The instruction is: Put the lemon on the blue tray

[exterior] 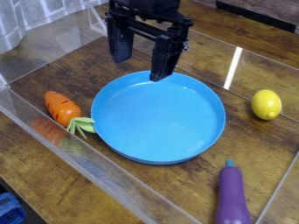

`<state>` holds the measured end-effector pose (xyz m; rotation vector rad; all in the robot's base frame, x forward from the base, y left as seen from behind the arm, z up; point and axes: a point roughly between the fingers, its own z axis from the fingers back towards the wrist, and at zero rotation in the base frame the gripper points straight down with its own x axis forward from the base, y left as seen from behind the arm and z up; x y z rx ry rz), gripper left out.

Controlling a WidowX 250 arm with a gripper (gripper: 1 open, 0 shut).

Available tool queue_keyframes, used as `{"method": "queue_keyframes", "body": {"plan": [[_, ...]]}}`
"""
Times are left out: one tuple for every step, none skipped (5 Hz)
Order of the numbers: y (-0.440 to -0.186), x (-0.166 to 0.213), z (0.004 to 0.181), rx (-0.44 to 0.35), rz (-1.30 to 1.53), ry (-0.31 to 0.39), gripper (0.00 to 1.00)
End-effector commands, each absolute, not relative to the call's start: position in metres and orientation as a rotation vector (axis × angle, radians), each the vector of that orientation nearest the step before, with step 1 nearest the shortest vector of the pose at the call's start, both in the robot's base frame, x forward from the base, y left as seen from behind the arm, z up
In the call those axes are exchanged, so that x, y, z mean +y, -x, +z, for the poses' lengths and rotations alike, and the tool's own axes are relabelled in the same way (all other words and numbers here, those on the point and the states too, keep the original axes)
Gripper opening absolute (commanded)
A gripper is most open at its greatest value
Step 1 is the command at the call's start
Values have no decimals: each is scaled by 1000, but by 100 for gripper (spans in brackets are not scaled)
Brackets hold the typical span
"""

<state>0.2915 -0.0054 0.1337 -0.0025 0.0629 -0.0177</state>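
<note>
I should next move my gripper to the middle of the yellow lemon [267, 104] beside the blue tray and close it there, with one finger on each side.
The lemon [267, 104] is a small yellow oval lying on the wooden table at the right, just off the blue tray's right rim. The blue tray [160, 116] is a large round shallow dish in the middle, with nothing in it. My gripper [142, 58] hangs over the tray's far rim, well left of the lemon, its two dark fingers [165, 61] spread apart and holding nothing.
An orange carrot [63, 109] with green leaves lies left of the tray. A purple eggplant [232, 197] lies at the front right. Clear plastic walls [47, 52] fence the table on the left and front.
</note>
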Motion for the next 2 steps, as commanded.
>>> {"method": "queue_keyframes", "body": {"plan": [[-299, -14, 127, 78, -11, 7, 100], [-315, -31, 110, 64, 46, 25, 100]]}}
